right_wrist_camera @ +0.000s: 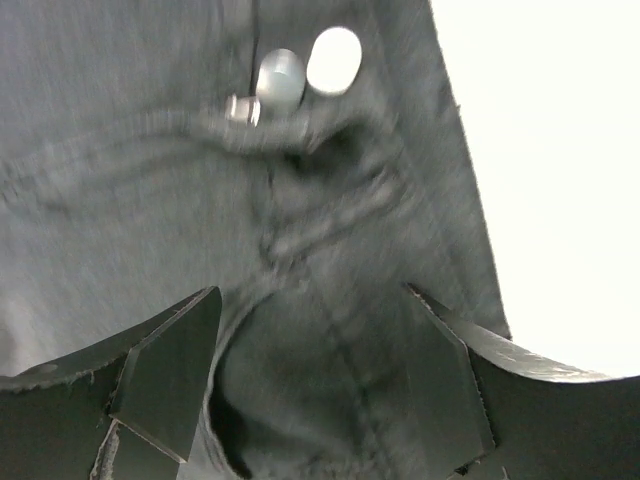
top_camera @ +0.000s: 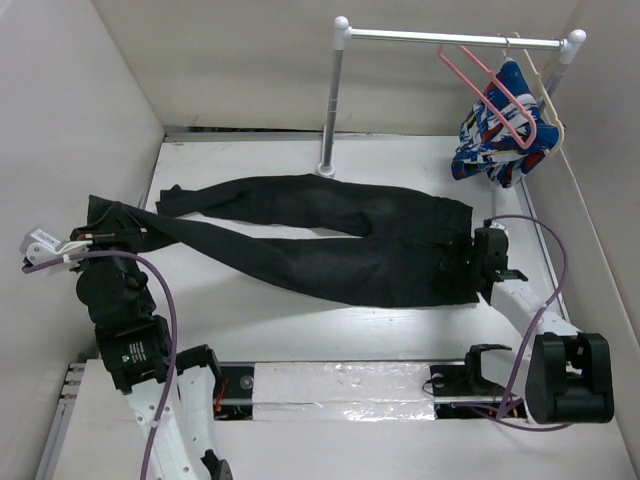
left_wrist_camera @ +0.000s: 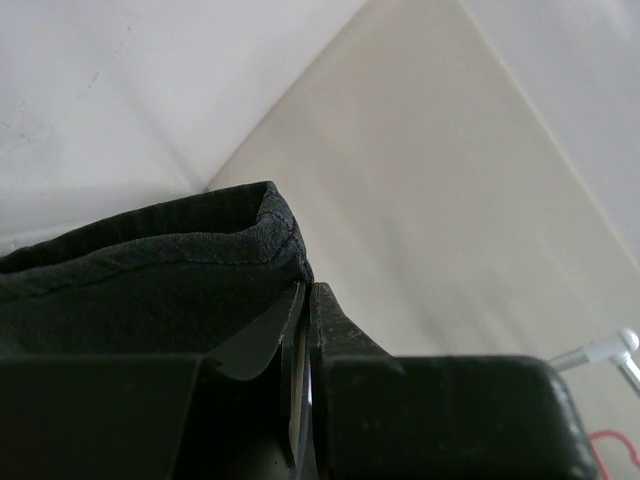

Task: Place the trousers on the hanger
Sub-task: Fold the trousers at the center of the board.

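Note:
Next, my right gripper takes the waistband's near corner [top_camera: 474, 299] first to fold the spread legs together, as it is over the middle of the trousers' waistband.
The black trousers [top_camera: 330, 240] lie partly on the table, waist to the right and legs toward the left, with one leg lifted at the left. My left gripper [top_camera: 100, 235] is shut on a leg hem [left_wrist_camera: 150, 270] at the far left; in the left wrist view its jaws [left_wrist_camera: 308, 292] are pressed together at the cloth edge. My right gripper [top_camera: 478, 255] is open over the waistband [right_wrist_camera: 330, 230], below the metal button [right_wrist_camera: 280, 78], with its fingers spread on either side of the fabric. The pink hanger [top_camera: 492, 88] hangs bare on the rail at the back right.
A white rail [top_camera: 450, 38] on a post [top_camera: 333, 110] stands at the back. A cream hanger [top_camera: 548, 105] on it carries a blue, white and red garment [top_camera: 500, 140]. White walls enclose the table on the left, back and right.

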Controlling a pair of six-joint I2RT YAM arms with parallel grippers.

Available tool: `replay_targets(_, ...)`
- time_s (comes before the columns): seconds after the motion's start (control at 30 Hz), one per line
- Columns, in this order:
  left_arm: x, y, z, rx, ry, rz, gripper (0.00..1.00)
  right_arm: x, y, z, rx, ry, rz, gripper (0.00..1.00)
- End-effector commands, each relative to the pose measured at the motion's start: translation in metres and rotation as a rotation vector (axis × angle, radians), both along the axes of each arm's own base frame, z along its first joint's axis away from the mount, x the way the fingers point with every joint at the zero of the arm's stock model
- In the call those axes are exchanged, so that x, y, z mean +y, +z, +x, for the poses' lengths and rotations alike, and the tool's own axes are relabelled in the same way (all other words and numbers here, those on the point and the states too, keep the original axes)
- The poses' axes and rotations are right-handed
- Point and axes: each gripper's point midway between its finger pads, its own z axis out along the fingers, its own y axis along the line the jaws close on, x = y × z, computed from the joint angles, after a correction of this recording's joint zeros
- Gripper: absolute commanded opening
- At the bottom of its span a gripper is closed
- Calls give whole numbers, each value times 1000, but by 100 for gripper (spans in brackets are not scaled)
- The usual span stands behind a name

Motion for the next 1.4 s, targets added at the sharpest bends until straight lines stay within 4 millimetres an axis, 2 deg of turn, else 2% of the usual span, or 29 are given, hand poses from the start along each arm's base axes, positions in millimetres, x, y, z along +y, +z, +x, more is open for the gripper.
replay_targets(0.0,-11,24,-1,-71,-51,89,0,-13,39,30,-117,-20,0,75)
replay_targets(0.03,-15,24,-2,-74,-67,96,0,-20,46,26,-136,-52,-6,69)
replay_targets(0.1,-16,19,-2,-66,-69,104,0,-26,36,6,-97,-91,-23,63)
replay_targets(0.13,-14,17,-2,-61,-62,102,0,-30,43,-1,-124,-124,-19,61)
replay_targets(0.2,-13,12,1,-47,-58,100,0,-36,35,-18,-105,-170,-33,57)
replay_targets(0.23,-13,10,2,-43,-58,100,0,-38,25,-29,-86,-191,-29,54)
replay_targets(0.27,-13,9,2,-43,-63,101,0,-42,26,-38,-91,-215,-35,51)
replay_targets(0.33,-13,8,3,-44,-66,102,0,-44,20,-50,-70,-237,-40,49)
replay_targets(0.4,-13,9,4,-46,-65,107,0,-36,20,-55,-60,-244,10,48)
replay_targets(0.67,-5,-3,10,-23,-27,110,0,-37,7,-69,74,-308,31,54)
replay_targets(0.8,-5,3,9,-27,-28,115,0,-37,5,-70,88,-329,40,53)
replay_targets(1.1,-2,0,11,-13,-20,116,0,-34,2,-72,123,-306,43,54)
replay_targets(1.23,-1,-1,11,-8,-15,117,0,-36,14,-72,78,-292,28,68)
replay_targets(1.3,-2,-2,12,-8,-20,116,0,-33,10,-73,63,-286,41,77)
replay_targets(1.37,-2,-1,12,-5,-18,117,0,-33,10,-76,65,-286,50,77)
